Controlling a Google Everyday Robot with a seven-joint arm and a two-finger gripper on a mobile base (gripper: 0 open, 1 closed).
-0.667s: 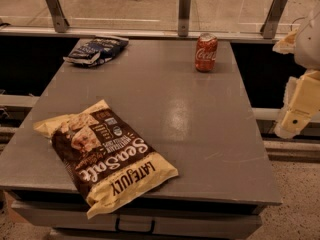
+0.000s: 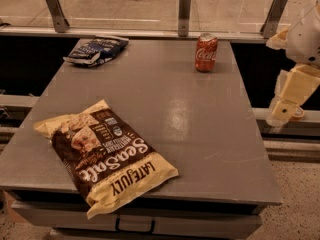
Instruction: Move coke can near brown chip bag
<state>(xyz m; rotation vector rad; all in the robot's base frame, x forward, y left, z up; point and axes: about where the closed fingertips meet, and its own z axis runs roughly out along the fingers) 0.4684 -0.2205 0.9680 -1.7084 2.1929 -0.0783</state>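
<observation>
The upper part of the coke can [image 2: 206, 45], just below its silver top, is the next place for my gripper to go to and close on.
The coke can [image 2: 206, 52] stands upright at the far right of the grey table [image 2: 190, 114]; it is red with white script and a silver top. The brown chip bag [image 2: 105, 154] lies flat at the near left corner, dark brown and cream, printed "Sea Salt" and "Late July", and hangs slightly over the front edge. My gripper [image 2: 281, 110] hangs on the cream arm off the table's right side. It is well to the right of the can, nearer the camera, and holds nothing that I can see.
A smaller dark blue bag [image 2: 96, 50] lies at the far left corner. A railing with metal posts [image 2: 184, 13] runs behind the table. A drawer handle [image 2: 135, 227] shows under the front edge. Speckled floor [image 2: 300, 204] lies to the right.
My arm has shifted slightly left and up at the right edge of the view. The can and both bags have not moved.
</observation>
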